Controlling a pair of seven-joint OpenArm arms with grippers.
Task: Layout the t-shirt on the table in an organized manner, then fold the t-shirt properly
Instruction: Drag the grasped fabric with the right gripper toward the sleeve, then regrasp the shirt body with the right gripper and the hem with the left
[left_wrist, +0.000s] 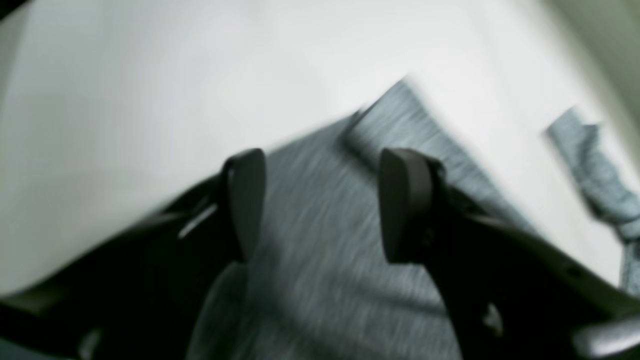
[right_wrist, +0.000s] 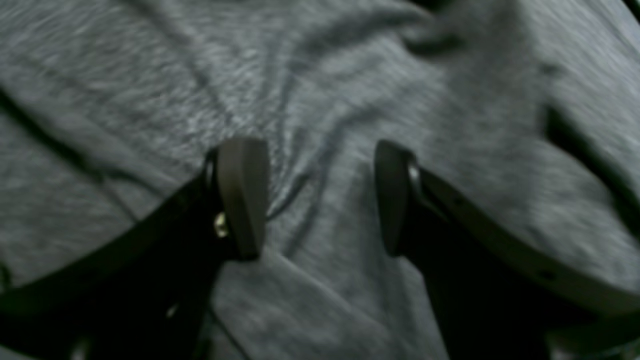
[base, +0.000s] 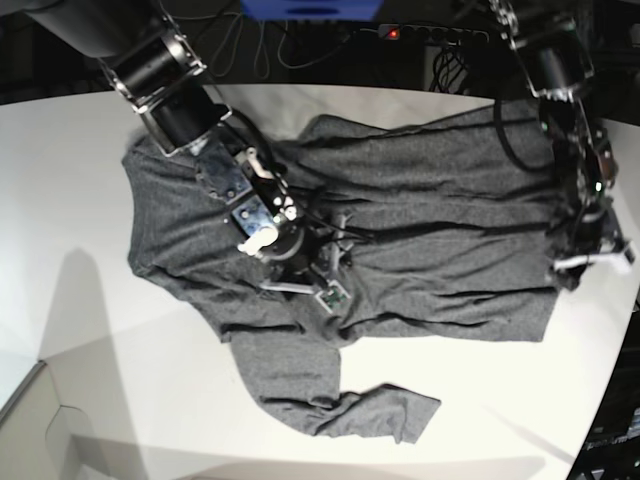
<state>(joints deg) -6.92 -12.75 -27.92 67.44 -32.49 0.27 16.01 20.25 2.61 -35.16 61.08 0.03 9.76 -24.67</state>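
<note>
The t-shirt's bent long sleeve joins the body at the t-shirt's outer edge (base: 228, 333). My right gripper needs to go there next and close on that spot.
The dark heather-grey t-shirt (base: 430, 230) lies spread and wrinkled across the white table (base: 90, 300), with one long sleeve (base: 340, 400) bent toward the front edge. My right gripper (base: 318, 268) hovers over the middle of the shirt. In the right wrist view it (right_wrist: 320, 197) stands open above creased fabric (right_wrist: 325, 90), with nothing pinched. My left gripper (base: 585, 262) is at the shirt's right edge. The blurred left wrist view shows it (left_wrist: 325, 200) open over a corner of the shirt (left_wrist: 320, 280), beside bare table (left_wrist: 150, 100).
The shirt's sleeve lies on the table in the left wrist view. Cables and a power strip (base: 430, 35) run behind the table's back edge. The table's curved edge (base: 600, 400) passes close to my left arm.
</note>
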